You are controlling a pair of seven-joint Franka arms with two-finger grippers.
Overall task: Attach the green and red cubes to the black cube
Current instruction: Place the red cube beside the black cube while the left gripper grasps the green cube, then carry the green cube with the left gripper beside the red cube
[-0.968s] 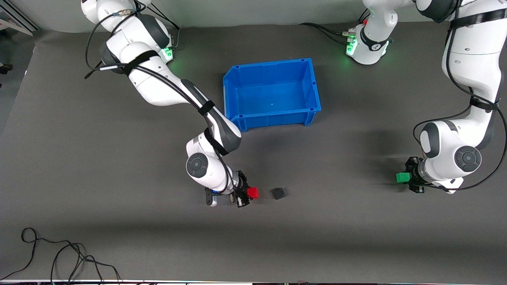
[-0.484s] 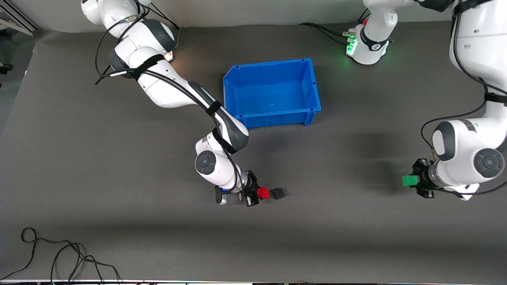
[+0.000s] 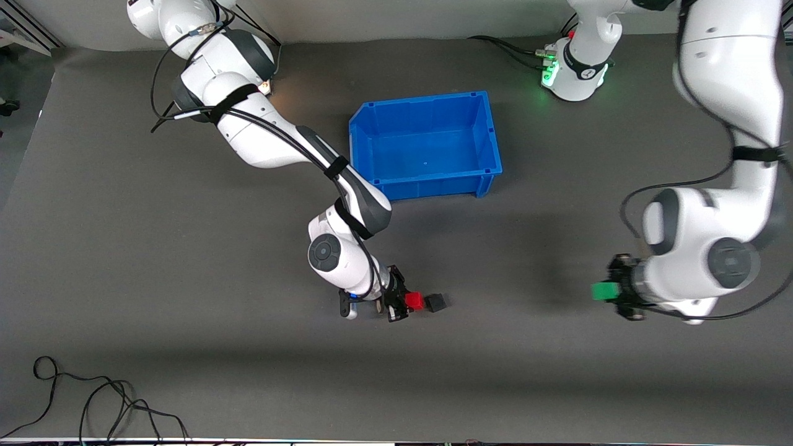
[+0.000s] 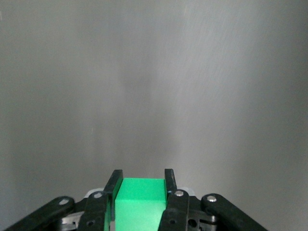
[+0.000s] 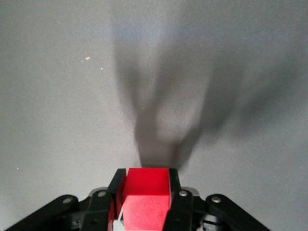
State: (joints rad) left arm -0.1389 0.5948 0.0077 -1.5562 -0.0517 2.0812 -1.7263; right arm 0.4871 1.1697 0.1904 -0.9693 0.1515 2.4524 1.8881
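I need to release the green cube from my left gripper against the black cube's free side (image 3: 438, 292), opposite the red cube.
My right gripper (image 3: 409, 301) is shut on the red cube (image 3: 414, 301) and holds it low at the mat, right beside the black cube (image 3: 436, 302); the two look to be touching. In the right wrist view the red cube (image 5: 143, 202) sits between the fingers of the right gripper (image 5: 146, 175), with dark shadow just ahead of it. My left gripper (image 3: 612, 291) is shut on the green cube (image 3: 603, 291), above the mat toward the left arm's end. The left wrist view shows the green cube (image 4: 139, 202) in the left gripper (image 4: 143, 179) over bare mat.
An empty blue bin (image 3: 489, 133) stands mid-table, farther from the front camera than the cubes. A loose black cable (image 3: 93, 402) lies near the front edge at the right arm's end.
My right gripper carried the red cube up against the black cube. My left arm first drifted outward, then swung the green cube toward the black cube.
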